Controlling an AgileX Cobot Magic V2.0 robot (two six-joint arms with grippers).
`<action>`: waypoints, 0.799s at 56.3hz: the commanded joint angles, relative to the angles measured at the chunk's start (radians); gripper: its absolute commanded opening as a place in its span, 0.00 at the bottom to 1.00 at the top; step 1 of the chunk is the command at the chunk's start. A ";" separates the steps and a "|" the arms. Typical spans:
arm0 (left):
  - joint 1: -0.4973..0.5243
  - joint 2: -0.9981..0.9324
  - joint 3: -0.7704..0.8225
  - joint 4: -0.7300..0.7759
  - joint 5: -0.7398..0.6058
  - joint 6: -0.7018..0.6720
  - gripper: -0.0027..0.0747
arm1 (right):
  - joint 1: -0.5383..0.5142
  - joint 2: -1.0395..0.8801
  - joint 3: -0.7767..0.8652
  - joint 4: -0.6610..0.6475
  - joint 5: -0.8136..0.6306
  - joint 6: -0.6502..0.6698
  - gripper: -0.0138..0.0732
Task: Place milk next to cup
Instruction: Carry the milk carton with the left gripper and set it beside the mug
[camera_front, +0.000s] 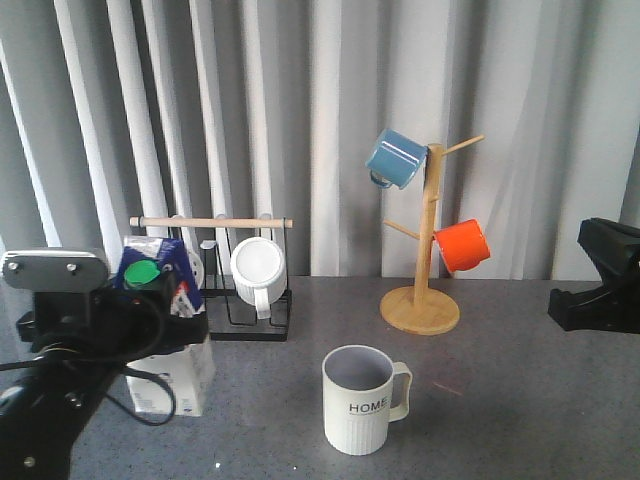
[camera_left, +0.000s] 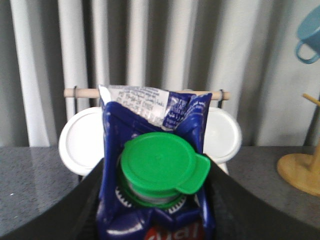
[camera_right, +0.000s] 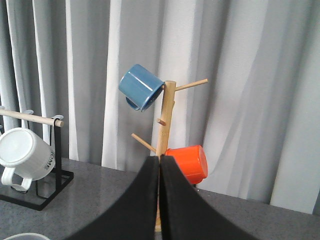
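Observation:
The milk, which is now held upright above the table, will be put down by my left gripper on the table (camera_front: 277, 441) close beside the cup, opposite the cup's handle.
The milk (camera_front: 186, 372), a blue-and-white carton with a green cap, is held upright above the table at the left. My left gripper (camera_front: 160, 300) is shut on its upper part. In the left wrist view the black fingers (camera_left: 85, 200) press both sides of the milk (camera_left: 150, 125) just below the cap. The cup (camera_front: 358, 400), a cream ribbed mug with "HOME" lettering, stands at the front centre with its handle to the right, well right of the carton. My right gripper (camera_front: 598, 285) is at the far right; its jaws (camera_right: 160, 159) are shut and empty.
A black rack with a wooden bar (camera_front: 212, 222) holds a white mug (camera_front: 258, 268) just behind the carton. A wooden mug tree (camera_front: 428, 250) at the back right carries a blue mug (camera_front: 396, 158) and an orange mug (camera_front: 462, 245). A grey curtain closes the back.

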 joint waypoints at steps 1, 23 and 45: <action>-0.095 -0.008 -0.092 -0.141 -0.143 0.102 0.11 | -0.004 -0.020 -0.032 -0.010 -0.069 -0.001 0.15; -0.253 0.205 -0.361 -0.474 -0.086 0.376 0.11 | -0.004 -0.020 -0.032 -0.010 -0.069 -0.001 0.15; -0.303 0.236 -0.377 -0.517 -0.092 0.411 0.11 | -0.004 -0.020 -0.032 -0.010 -0.069 -0.001 0.15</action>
